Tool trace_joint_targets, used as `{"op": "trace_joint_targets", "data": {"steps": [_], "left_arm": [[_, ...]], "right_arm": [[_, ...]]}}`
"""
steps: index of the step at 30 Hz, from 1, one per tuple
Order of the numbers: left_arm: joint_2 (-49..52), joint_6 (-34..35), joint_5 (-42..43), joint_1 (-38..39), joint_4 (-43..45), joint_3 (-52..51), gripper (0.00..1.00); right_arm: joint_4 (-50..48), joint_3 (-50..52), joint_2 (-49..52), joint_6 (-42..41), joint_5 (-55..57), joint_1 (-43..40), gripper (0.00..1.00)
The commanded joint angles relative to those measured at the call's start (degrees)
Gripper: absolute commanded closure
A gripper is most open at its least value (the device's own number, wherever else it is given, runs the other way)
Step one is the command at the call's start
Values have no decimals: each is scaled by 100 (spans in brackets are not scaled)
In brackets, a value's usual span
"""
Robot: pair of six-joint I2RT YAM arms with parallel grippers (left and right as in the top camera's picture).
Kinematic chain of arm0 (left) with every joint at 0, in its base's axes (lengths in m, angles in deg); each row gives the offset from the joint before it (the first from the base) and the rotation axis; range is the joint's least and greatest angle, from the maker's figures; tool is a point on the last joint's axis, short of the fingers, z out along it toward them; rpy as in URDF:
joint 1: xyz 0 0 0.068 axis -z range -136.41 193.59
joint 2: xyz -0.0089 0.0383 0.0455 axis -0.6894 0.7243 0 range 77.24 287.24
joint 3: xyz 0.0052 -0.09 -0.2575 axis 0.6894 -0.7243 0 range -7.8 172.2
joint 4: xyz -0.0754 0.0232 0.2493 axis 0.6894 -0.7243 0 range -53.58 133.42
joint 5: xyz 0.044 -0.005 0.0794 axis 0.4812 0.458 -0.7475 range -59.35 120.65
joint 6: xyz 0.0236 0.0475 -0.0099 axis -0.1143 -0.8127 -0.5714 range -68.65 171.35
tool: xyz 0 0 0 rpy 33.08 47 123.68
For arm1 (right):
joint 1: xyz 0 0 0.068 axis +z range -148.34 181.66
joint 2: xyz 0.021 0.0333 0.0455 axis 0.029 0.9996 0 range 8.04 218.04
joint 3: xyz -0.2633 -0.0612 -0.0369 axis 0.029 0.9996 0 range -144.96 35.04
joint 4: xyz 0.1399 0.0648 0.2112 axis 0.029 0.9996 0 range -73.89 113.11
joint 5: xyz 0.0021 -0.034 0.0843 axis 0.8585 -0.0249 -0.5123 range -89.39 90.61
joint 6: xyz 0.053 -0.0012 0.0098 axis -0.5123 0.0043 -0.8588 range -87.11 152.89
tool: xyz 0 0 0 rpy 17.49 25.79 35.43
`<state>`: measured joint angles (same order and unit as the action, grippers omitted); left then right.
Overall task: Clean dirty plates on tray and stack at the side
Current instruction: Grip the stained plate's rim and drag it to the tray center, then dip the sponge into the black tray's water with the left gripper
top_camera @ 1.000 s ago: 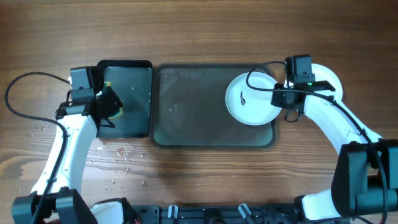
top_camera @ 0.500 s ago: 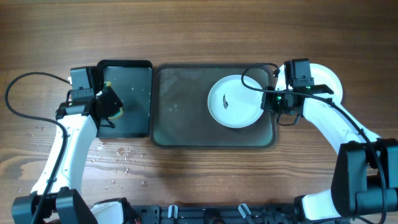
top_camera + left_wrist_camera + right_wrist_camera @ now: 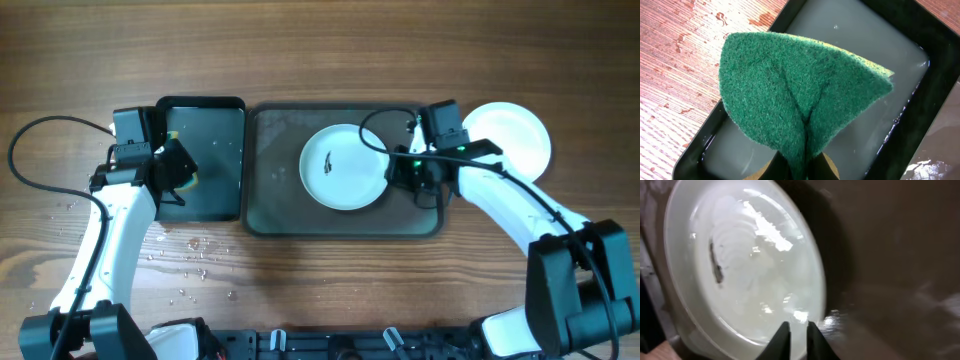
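My left gripper will drop the folded green sponge in the shallow water [image 3: 202, 184] [image 3: 790, 147] toward the front of the black tray.
A white plate [image 3: 345, 167] with a small dark smudge lies in the middle of the grey-green tray [image 3: 275, 195]. My right gripper [image 3: 398, 172] is at the plate's right rim. In the right wrist view its narrow jaws [image 3: 797, 326] pinch the rim of the plate [image 3: 750, 265], and the smudge [image 3: 716, 270] shows left of centre. Over the black tray [image 3: 210, 195] my left gripper [image 3: 178, 168] is shut on a folded green sponge [image 3: 800, 85]. A second white plate [image 3: 512, 135] rests on the wood to the right of the tray.
The black tray [image 3: 935, 42] holds a shallow layer of water. Water drops [image 3: 190, 268] dot the wood in front of it, near the left arm. The right arm's cable loops above the plate on the tray.
The right gripper has moved left with the plate, taking it from the tray's right end to its middle. The left arm and the sponge have not moved.
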<state>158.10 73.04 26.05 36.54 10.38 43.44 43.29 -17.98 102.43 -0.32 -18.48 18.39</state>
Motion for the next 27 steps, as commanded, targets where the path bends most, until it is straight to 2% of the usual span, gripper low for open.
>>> {"op": "trace_joint_targets", "data": {"steps": [1, 6, 8, 12, 14, 17, 22, 27], "left_arm": [[-81, -92, 11, -24, 24, -4, 96], [-81, -92, 11, -24, 26, -4, 96], [-81, -92, 11, -24, 28, -4, 96], [-81, -92, 11, -24, 26, -4, 96], [-83, -92, 11, -24, 26, -4, 96], [-81, -92, 11, -24, 28, -4, 96], [-81, -92, 11, -24, 24, -4, 96], [-81, -92, 11, -24, 24, -4, 96]], "right_arm": [[-177, 26, -11, -289, 343, 214, 65], [-531, 26, -11, 348, 1029, 96, 62], [-754, 26, -11, 525, 920, -15, 56], [-992, 26, -9, 629, 201, -332, 56], [-1029, 26, 0, 669, 35, -442, 57], [-1014, 26, 2, 807, -72, -531, 68], [-1069, 26, 271, 925, -92, -531, 70], [-1268, 26, 754, 901, -625, -531, 76]]}}
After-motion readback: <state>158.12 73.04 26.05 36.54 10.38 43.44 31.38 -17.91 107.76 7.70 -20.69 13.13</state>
